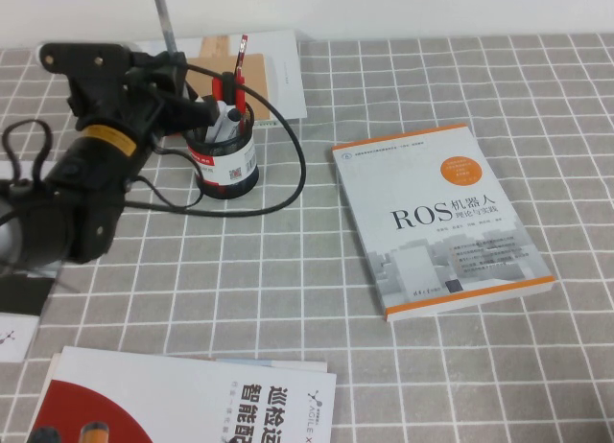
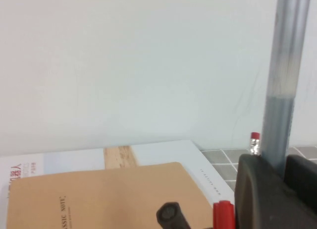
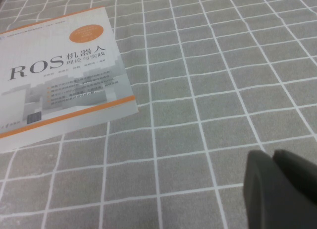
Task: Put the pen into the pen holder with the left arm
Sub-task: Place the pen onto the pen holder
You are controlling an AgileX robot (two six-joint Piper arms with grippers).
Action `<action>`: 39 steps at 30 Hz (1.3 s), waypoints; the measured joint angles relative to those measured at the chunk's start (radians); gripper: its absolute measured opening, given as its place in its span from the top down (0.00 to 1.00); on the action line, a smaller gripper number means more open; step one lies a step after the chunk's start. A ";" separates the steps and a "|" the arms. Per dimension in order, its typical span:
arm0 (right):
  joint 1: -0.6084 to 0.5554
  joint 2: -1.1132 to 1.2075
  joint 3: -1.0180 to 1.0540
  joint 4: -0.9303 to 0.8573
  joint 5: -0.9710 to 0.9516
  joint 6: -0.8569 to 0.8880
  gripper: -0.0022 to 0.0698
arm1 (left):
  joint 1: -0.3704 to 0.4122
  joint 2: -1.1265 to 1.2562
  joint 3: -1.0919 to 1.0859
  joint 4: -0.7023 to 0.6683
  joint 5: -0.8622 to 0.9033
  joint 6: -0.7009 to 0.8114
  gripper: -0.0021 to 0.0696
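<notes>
Next, my left gripper releases the grey pen inside the pen holder [image 1: 205,111], beside the black-and-white markers. The pen is now held upright beside the holder's rim.
The slim grey pen [image 1: 164,17] stands upright, its lower end hidden in my left gripper [image 1: 176,63], just left of the pen holder's rim. The left wrist view shows the pen [image 2: 284,80] rising from between the two black fingers [image 2: 260,189], so the left gripper [image 2: 286,172] is shut on it. The pen holder [image 1: 228,167] is a black mesh cup with a red and white label; it holds red pens [image 1: 240,61] and black-and-white markers [image 1: 226,117]. My right gripper [image 3: 273,158] hangs shut over bare checked cloth, outside the high view.
A ROS book [image 1: 439,218] lies right of centre. A brown notebook [image 2: 109,197] on white books sits behind the holder. Magazines [image 1: 192,405] lie at the front left. A black cable [image 1: 293,165] loops around the holder. A red pen cap [image 2: 224,214] and a black marker top [image 2: 171,215] stand beside the left fingers.
</notes>
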 joint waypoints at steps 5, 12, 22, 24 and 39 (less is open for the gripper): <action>0.000 0.000 0.000 0.000 0.000 0.000 0.99 | 0.000 0.055 -0.049 0.000 0.000 -0.002 0.91; 0.000 0.000 0.000 0.000 0.000 0.000 0.99 | 0.000 0.097 -0.057 0.000 0.007 -0.004 0.91; 0.000 0.000 0.000 0.000 0.000 0.000 0.99 | 0.000 0.129 -0.059 -0.001 -0.001 0.006 0.91; 0.000 0.000 0.000 0.000 0.000 0.000 0.99 | 0.000 0.129 -0.059 -0.001 0.000 0.021 0.90; 0.000 0.000 0.000 0.000 0.000 0.000 0.99 | 0.000 0.093 -0.061 -0.028 0.072 0.042 0.46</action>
